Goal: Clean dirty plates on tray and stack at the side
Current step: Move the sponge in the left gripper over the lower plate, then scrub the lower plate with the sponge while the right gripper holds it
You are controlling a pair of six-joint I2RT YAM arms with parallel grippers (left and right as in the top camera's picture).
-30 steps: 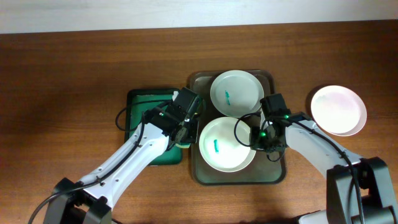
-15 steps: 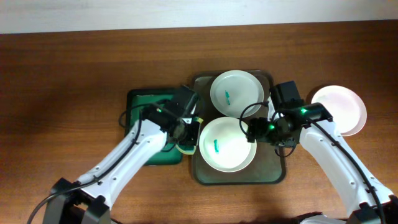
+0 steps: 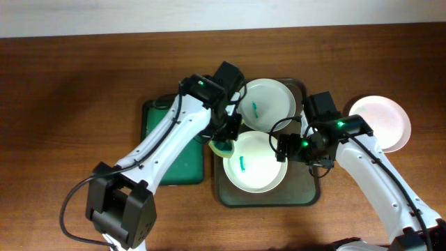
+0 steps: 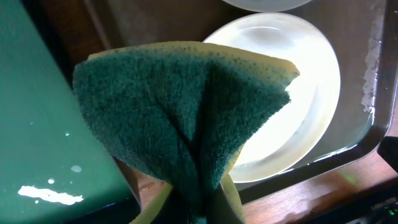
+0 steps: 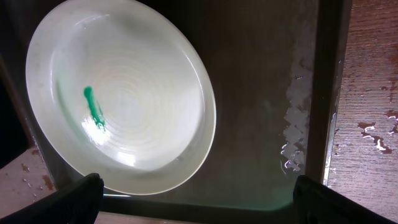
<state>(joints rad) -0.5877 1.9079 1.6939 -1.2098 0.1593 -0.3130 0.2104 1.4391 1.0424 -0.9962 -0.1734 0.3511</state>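
The near plate lies loose under my left gripper's sponge, so my right gripper needs to take the plate's rim (image 3: 281, 178) and steady it before the sponge wipes the smear.
The dark tray (image 3: 304, 189) holds two white plates. The far plate (image 3: 268, 104) and the near plate (image 3: 254, 164) each carry a teal smear. A third plate (image 3: 380, 123) lies on the table to the right. My left gripper (image 3: 224, 145) is shut on a green-and-yellow sponge (image 4: 186, 106) that hangs over the near plate's left rim (image 4: 298, 87). My right gripper (image 3: 282, 148) is open at that plate's right rim. In the right wrist view its fingertips (image 5: 81, 193) stand wide apart, the near plate (image 5: 137, 81) and its smear (image 5: 93, 112) just beyond the right gripper (image 5: 199, 202).
A smaller green tray (image 3: 171, 162) lies left of the dark tray, wet with droplets (image 4: 43, 194). Water spots mark the dark tray's floor (image 5: 292, 124) and the wood beside it (image 5: 373, 124). Bare wooden table surrounds both trays.
My left arm carried the sponge from the green tray's edge to the near plate's left rim. The right gripper opened wide and its arm rose almost straight up.
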